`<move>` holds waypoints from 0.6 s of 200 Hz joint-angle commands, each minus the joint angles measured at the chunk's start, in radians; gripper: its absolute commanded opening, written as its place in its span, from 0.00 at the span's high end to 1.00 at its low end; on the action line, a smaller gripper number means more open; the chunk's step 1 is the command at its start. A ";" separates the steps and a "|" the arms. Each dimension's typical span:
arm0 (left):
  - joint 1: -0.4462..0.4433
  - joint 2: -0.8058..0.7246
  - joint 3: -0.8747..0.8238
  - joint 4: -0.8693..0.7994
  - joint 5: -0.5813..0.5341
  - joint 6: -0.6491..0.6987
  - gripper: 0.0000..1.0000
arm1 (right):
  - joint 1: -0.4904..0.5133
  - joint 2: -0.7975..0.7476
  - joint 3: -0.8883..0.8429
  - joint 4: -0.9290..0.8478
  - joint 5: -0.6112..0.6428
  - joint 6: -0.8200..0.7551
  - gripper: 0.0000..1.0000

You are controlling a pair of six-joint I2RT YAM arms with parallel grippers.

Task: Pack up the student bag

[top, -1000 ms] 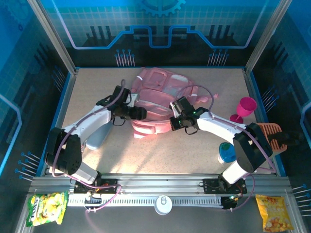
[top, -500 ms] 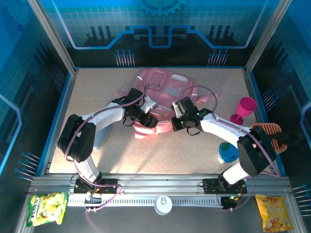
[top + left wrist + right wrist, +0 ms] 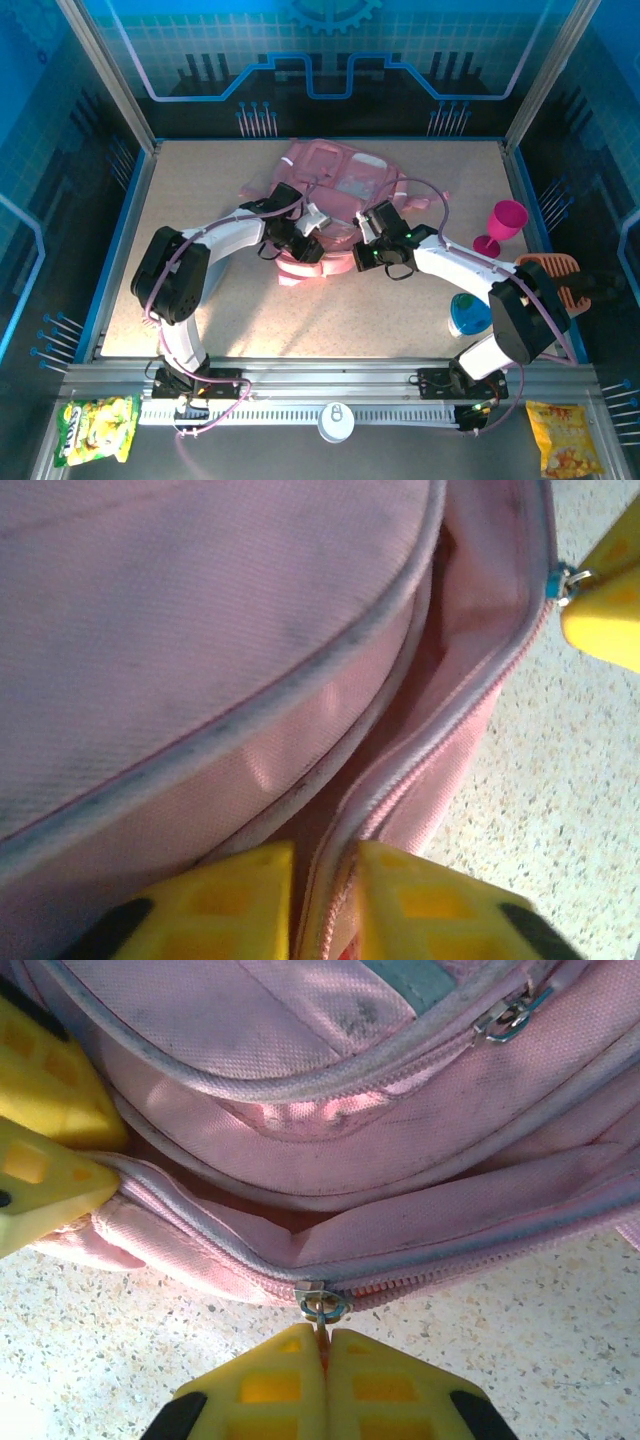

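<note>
I should release the metal zip pull from my right gripper on the student bag's side edge [image 3: 391, 233] that faces the magenta goblet.
The student bag [image 3: 335, 195], a soft pink backpack, lies flat at the back middle of the table. Its near zip pocket gapes open. My left gripper [image 3: 306, 247] is at that near edge, and in the left wrist view the left gripper [image 3: 325, 885] is closing around the pink zip edge [image 3: 400, 770] of the opening. Just to its right, my right gripper [image 3: 366, 256] is shut on the metal zip pull [image 3: 323, 1303], with the right gripper [image 3: 325, 1355] low at the bag's [image 3: 330, 1150] front seam. The left gripper's yellow fingers [image 3: 45, 1150] show beside the opening.
A magenta goblet [image 3: 503, 224] stands at the right. Nearer the front right are a blue round container [image 3: 467, 315] and an orange piece [image 3: 556, 280]. Snack packets [image 3: 95, 430] [image 3: 565, 436] lie beyond the front rail. Bare tabletop [image 3: 330, 320] lies in front of the bag.
My left arm swung right from the bag's left part to the bag's near edge, and its jaws closed on the zip edge. The right gripper stayed on the zip pull.
</note>
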 commanded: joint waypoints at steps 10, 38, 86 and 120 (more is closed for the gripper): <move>-0.011 -0.012 0.015 0.007 0.043 -0.027 0.86 | 0.027 -0.020 -0.009 0.028 -0.039 0.031 0.98; -0.011 -0.042 -0.022 0.111 0.086 -0.116 0.90 | 0.079 -0.004 -0.011 0.064 -0.047 0.076 0.97; -0.011 -0.057 -0.052 0.197 0.093 -0.184 0.93 | 0.167 0.060 0.012 0.104 -0.035 0.132 0.97; -0.009 -0.063 -0.055 0.188 0.074 -0.181 0.93 | 0.164 0.024 -0.009 0.080 0.041 0.145 0.92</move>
